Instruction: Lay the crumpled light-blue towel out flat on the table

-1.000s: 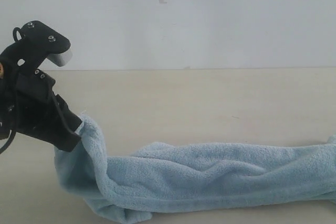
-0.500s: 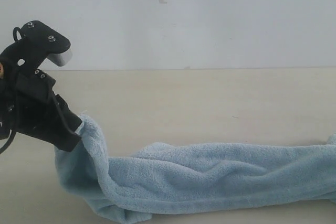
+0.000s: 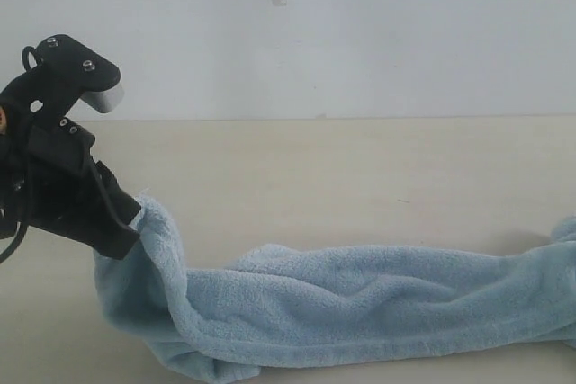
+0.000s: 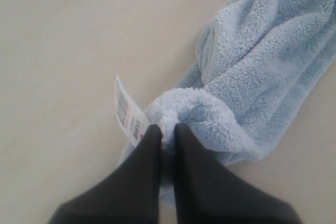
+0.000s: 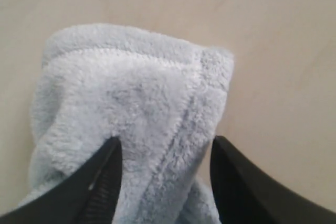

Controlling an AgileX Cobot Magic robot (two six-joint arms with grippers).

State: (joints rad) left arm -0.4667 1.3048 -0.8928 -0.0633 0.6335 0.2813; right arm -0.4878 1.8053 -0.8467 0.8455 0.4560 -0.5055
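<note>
The towel lies bunched in a long rope with only one end held, so the robot's right gripper will grip the hemmed other end [image 5: 176, 148] before both grippers lift the towel open.
The light-blue towel [image 3: 360, 299] lies bunched in a long rope across the front of the table [image 3: 360, 168]. Its left end rises to my left gripper [image 3: 133, 220], which holds it a little above the tabletop. In the left wrist view the left gripper [image 4: 167, 129] is shut on a folded towel corner [image 4: 194, 111], right beside the white label [image 4: 128, 114]. My right gripper [image 5: 165, 145] is open, its black fingers [image 5: 105, 166] standing wide on either side of the towel's hemmed other end [image 5: 131, 93]. The right gripper is outside the exterior view.
A white-grey wall [image 3: 360, 33] stands behind the table's far edge. Bare beige tabletop [image 4: 63, 51] stretches behind the towel and around both ends [image 5: 283, 51]. The left arm's black body [image 3: 54, 168] fills the left side.
The towel's right part now reaches a bit higher at the edge of the exterior view. The left gripper and its held corner have not moved.
</note>
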